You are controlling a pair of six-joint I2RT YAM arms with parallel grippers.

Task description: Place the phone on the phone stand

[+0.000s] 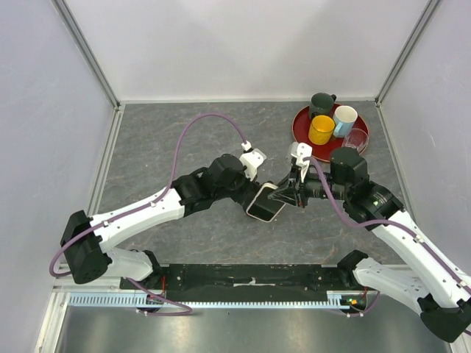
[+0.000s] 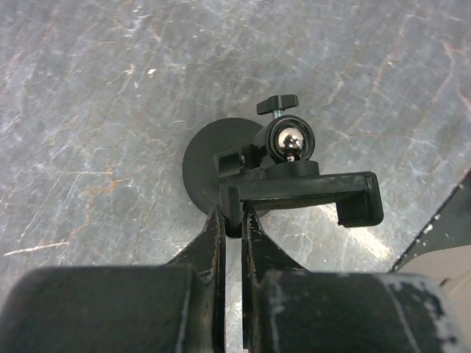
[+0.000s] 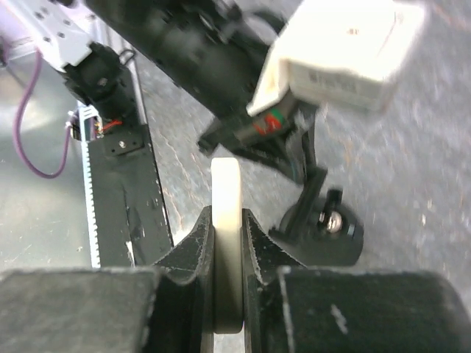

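Note:
Next, I let go of the phone, now held tilted above the table's middle, with my right gripper in the clamp cradle of the black phone stand [image 1: 260,183] [image 3: 303,202], above its round base.
The phone [image 1: 266,201], black screen with a cream case edge, is held tilted above the table's middle by my right gripper [image 1: 292,193], which is shut on its edge [image 3: 226,213]. The black phone stand [image 2: 291,165] has a round disc base [image 2: 210,165], a ball joint and a clamp cradle [image 2: 302,190]. My left gripper [image 2: 232,220] is shut on the cradle's left end. In the top view the stand is mostly hidden under the phone and left gripper [image 1: 246,193]. In the right wrist view the stand [image 3: 324,228] sits just right of the phone.
A red tray [image 1: 300,126] at the back right holds a dark green mug [image 1: 321,104], a yellow mug [image 1: 321,129], a white-and-blue mug [image 1: 344,120] and a clear glass [image 1: 355,140]. White walls enclose the grey table. A black rail [image 1: 250,279] runs along the near edge.

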